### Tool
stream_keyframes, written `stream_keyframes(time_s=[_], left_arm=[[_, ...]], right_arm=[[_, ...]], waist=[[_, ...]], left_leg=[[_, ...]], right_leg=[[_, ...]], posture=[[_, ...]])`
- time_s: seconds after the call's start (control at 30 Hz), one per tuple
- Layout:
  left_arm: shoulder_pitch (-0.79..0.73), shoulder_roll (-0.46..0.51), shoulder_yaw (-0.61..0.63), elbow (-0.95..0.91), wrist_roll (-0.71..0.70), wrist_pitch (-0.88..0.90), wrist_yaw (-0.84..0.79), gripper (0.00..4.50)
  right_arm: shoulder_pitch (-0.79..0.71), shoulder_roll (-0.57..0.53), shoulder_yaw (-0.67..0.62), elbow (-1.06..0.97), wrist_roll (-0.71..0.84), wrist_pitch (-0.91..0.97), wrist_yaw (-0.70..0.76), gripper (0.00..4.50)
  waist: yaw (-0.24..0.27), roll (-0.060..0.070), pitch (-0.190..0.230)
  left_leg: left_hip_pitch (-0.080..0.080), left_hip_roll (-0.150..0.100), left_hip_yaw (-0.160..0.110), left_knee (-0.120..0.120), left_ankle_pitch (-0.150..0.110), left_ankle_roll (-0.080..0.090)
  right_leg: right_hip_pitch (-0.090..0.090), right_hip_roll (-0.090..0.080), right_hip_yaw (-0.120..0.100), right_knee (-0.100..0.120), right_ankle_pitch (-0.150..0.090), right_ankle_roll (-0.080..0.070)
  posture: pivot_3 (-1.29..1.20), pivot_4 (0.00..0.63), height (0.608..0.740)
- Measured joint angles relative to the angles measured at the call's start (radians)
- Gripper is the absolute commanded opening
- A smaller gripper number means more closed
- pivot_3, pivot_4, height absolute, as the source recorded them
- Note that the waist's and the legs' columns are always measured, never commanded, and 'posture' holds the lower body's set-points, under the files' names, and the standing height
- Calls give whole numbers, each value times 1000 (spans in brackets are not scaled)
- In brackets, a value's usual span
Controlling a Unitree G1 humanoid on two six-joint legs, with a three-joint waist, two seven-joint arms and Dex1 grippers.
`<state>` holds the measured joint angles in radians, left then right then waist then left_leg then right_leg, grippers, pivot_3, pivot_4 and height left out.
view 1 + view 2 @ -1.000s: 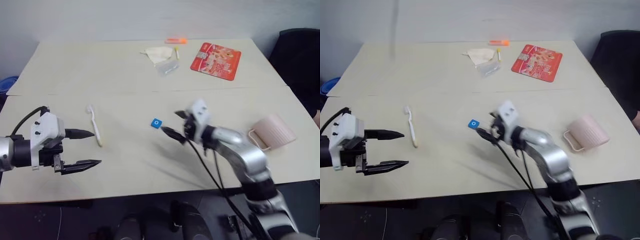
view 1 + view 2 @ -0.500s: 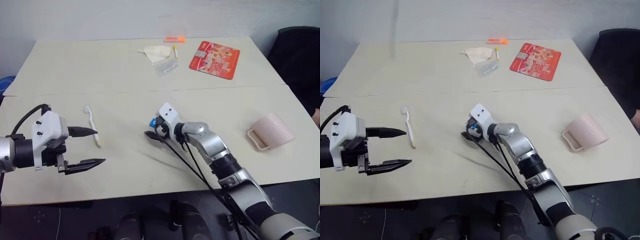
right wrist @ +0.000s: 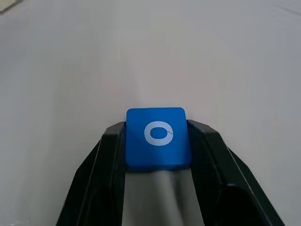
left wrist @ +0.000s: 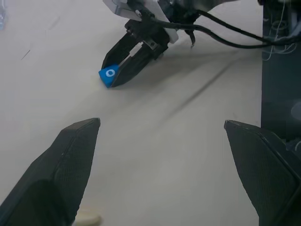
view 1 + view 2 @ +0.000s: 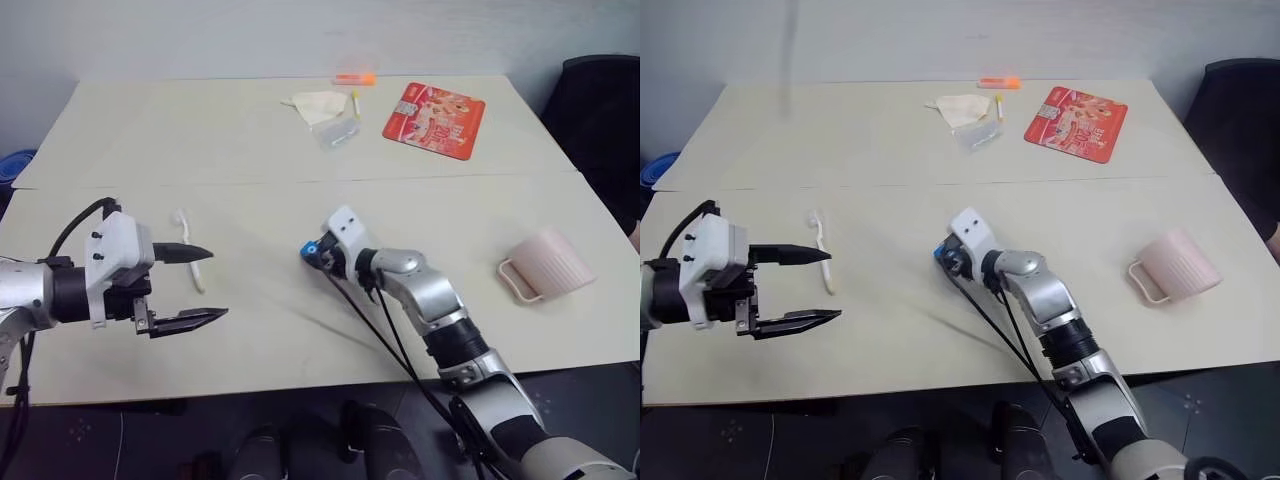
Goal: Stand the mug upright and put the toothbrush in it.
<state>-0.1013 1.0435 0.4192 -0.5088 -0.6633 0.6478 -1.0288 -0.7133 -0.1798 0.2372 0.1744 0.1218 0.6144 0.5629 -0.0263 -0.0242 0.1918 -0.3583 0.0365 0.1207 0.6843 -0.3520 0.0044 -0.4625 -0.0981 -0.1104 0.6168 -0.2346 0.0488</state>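
My right gripper is going to let go of the blue block on the table (image 5: pixel 605 334) between the mug and the front corner. The blue block is now held at mid-table.
The pale pink ribbed mug (image 5: pixel 548 262) lies on its side at the table's right, its squared handle (image 5: pixel 516 281) facing the front left. Far from it, at the left, the white toothbrush (image 5: pixel 188 263) lies flat on the table. My left gripper (image 5: pixel 216 284) hovers open just beside the toothbrush, its upper finger close to the handle. At mid-table my right gripper (image 3: pixel 157 126) is shut on a small blue block (image 3: pixel 158 137) with a white ring, its fingers pressing on both sides. The left wrist view also shows that block (image 4: pixel 109 74) between the black fingers at table level.
At the back of the table lie a red packet (image 5: pixel 433 118), an orange marker (image 5: pixel 352 79), a cream tissue (image 5: pixel 315 105), a clear wrapper (image 5: pixel 335 133) and a small yellow stick (image 5: pixel 353 103). A black chair (image 5: pixel 600 110) stands at the right edge. Black cables trail from my right arm.
My right gripper moved left onto the blue block and its open fingers closed on it. The left gripper edged to the right, closer to the toothbrush, and stayed open.
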Motion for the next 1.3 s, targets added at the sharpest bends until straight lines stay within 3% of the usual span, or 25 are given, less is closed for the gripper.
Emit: stream_keyframes(time_s=[0.13, 0.23, 0.37, 0.5, 0.67, 0.8, 1.0, 1.27, 1.3], left_arm=[[-118, -62, -117, 14, -5, 3, 26, 4500], [-247, -139, -239, 43, -7, 0, 26, 4500], [-359, -212, -340, 125, 8, -21, 9, 4500], [-424, -267, -404, 173, 24, -47, -11, 4500], [-475, -326, -452, 209, 43, -76, -39, 4500], [-494, -359, -473, 217, 45, -83, -49, 4500], [-518, -375, -500, 211, 45, -79, -67, 4500], [-522, -361, -498, 194, 42, -45, -57, 4500], [-522, -356, -495, 186, 41, -38, -55, 4500]], right_arm=[[-58, -115, -182, -176, 48, 143, -55, 1481], [-103, -324, -366, -289, 67, 253, -73, 1481], [-1, -554, -547, -320, 55, 326, -82, 1481], [173, -629, -719, -312, 46, 399, -111, 1481], [411, -633, -917, -356, 37, 467, -140, 1481], [531, -582, -988, -440, 47, 492, -155, 1481], [630, -452, -999, -473, 67, 497, -190, 1481], [693, -410, -998, -379, 64, 398, -242, 1481], [694, -407, -998, -359, 65, 386, -249, 2221]], waist=[[3, 1, 0], [19, 1, 0], [28, 0, 0], [22, 0, 0], [24, 2, -1], [24, 2, -1], [25, 3, -2], [26, 4, -2], [25, 4, -2]], left_leg=[[-1, -1, -1, 0, 0, 1], [-1, -1, 0, 0, 0, 1], [-2, -4, 0, 0, 0, 1], [0, -5, 4, 0, 0, 1], [3, -5, 5, 0, 1, 2], [5, -4, 5, 0, 2, 1], [4, -5, 5, 0, 2, 2], [4, -5, 4, 0, 2, 2], [4, -5, 4, 0, 2, 2]], right_leg=[[0, -1, 0, 0, 0, 1], [0, 1, -1, -3, 0, 1], [1, 2, -1, -4, 1, 1], [1, 3, 2, -3, 1, 2], [2, 3, 5, -4, 1, 2], [3, 3, 7, -4, 1, 2], [3, 3, 7, -4, 2, 3], [3, 3, 7, -5, 2, 3], [3, 3, 7, -5, 2, 3]], posture=[[0, 150, 740], [0, 150, 740], [0, 150, 740], [0, 150, 740], [0, 150, 740], [0, 150, 740], [0, 150, 740], [0, 150, 740], [0, 150, 740]])
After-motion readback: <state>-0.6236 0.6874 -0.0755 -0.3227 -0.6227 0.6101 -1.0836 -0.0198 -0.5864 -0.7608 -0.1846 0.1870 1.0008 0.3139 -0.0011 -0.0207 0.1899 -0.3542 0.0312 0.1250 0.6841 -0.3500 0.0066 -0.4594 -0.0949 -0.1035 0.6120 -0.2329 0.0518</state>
